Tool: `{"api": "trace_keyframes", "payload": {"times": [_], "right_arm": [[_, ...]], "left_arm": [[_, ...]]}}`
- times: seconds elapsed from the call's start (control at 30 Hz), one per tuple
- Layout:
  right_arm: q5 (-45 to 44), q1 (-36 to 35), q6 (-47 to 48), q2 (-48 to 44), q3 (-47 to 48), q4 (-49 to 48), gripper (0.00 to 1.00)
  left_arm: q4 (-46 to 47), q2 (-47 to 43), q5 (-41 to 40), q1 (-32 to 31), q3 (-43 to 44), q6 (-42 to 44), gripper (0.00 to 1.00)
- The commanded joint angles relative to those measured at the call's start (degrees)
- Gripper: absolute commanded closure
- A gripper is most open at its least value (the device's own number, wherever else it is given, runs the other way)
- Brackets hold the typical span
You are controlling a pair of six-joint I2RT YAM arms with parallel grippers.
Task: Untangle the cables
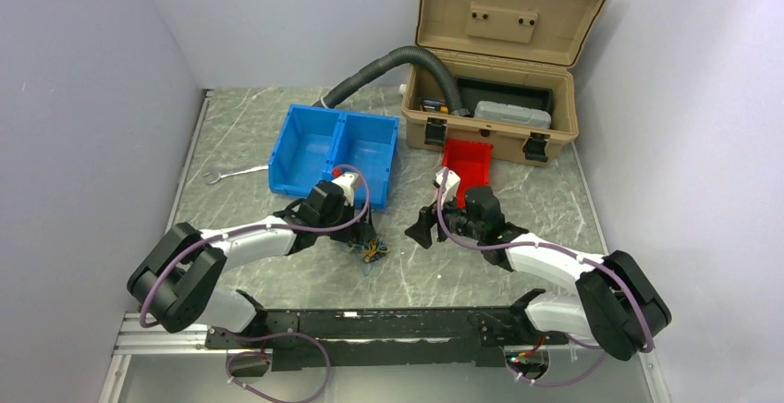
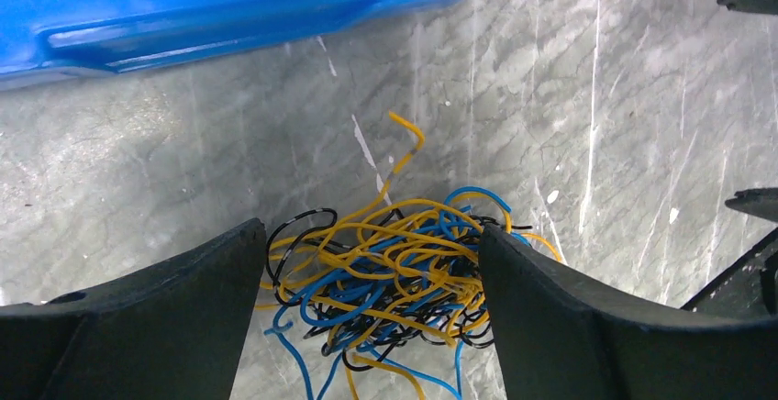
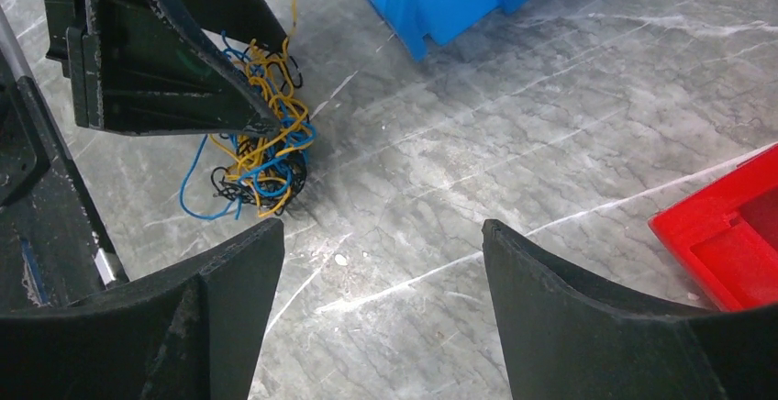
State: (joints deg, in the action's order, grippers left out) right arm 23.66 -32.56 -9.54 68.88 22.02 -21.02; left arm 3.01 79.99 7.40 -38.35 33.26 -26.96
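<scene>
The left gripper's fingers span the whole clump of cables, so it should take just its near end [image 2: 316, 313] and leave the clump's far side for the right gripper.
The cables [image 1: 373, 252] are a small tangled clump of thin yellow-orange, blue and black wires on the marble table, just in front of the blue bin. My left gripper [image 1: 366, 239] is over the clump with its jaws open. In the left wrist view the clump [image 2: 394, 272] lies between the two fingers of the left gripper [image 2: 372, 230] and touches the right one. My right gripper [image 1: 423, 227] is open and empty, a little right of the clump. In the right wrist view the right gripper [image 3: 381, 226] has bare table between its fingers and the clump [image 3: 261, 157] is at upper left.
A blue two-compartment bin [image 1: 335, 149] stands behind the clump. A red bin [image 1: 467, 161] sits behind the right gripper. An open tan toolbox [image 1: 495, 70] is at the back right, with a grey corrugated hose [image 1: 388, 61] leading into it. A wrench [image 1: 236, 174] lies at the left.
</scene>
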Motion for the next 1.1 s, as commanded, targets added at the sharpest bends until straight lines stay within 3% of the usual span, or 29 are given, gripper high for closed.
{"api": "trace_keyframes", "payload": {"times": [0.0, 0.07, 0.1, 0.23, 0.27, 0.63, 0.67, 0.7, 0.77, 0.83, 0.9, 1.07], "right_arm": [[0.0, -0.5, 1.4, -1.0, 1.7, -1.8, 0.19], [-0.1, -0.7, 1.5, -1.1, 1.8, -1.7, 0.19], [-0.2, -0.7, 1.5, -1.1, 1.8, -1.7, 0.19], [-0.4, -0.9, 1.5, -1.3, 1.7, -1.7, 0.18], [-0.5, -0.9, 1.6, -1.5, 1.6, -1.7, 0.18], [-1.8, -1.1, 0.8, -5.6, -0.7, -2.0, 0.17], [-1.9, -1.1, 0.8, -6.0, -0.9, -2.0, 0.17], [-2.1, -1.1, 0.8, -6.2, -1.0, -1.9, 0.17], [-2.2, -1.0, 0.7, -6.6, -1.2, -2.0, 0.16], [-2.0, -1.1, 0.8, -6.4, -1.0, -1.8, 0.16], [-2.0, -1.0, 0.9, -6.2, -0.7, -1.5, 0.16], [-2.1, -1.1, 0.8, -5.8, -0.6, -1.7, 0.15]], "left_arm": [[0.1, -2.2, -2.8, 0.0, -0.9, -4.5, 0.13], [0.7, -3.8, -1.8, 0.0, -2.3, -4.1, 0.22], [1.0, -4.4, -0.7, 0.0, -2.7, -3.7, 0.31], [3.3, -4.8, 5.7, -0.1, -3.2, -2.8, 0.99], [3.1, -4.5, 6.4, 0.0, -2.9, -3.2, 1.00], [19.1, -3.1, 3.9, 0.0, -3.8, -17.8, 1.00], [20.6, -2.9, 4.8, 0.0, -3.7, -17.0, 0.97], [20.5, -2.8, 5.9, 0.0, -2.8, -14.8, 0.82], [11.9, -3.7, 3.9, -0.1, 0.7, -11.4, 0.53], [4.8, -5.4, 1.6, -0.1, 2.4, -8.2, 0.36], [-1.4, -7.6, -1.2, -0.1, 3.8, -4.8, 0.29], [-12.5, -11.9, -6.0, -0.3, 4.0, 0.9, 0.24]]}}
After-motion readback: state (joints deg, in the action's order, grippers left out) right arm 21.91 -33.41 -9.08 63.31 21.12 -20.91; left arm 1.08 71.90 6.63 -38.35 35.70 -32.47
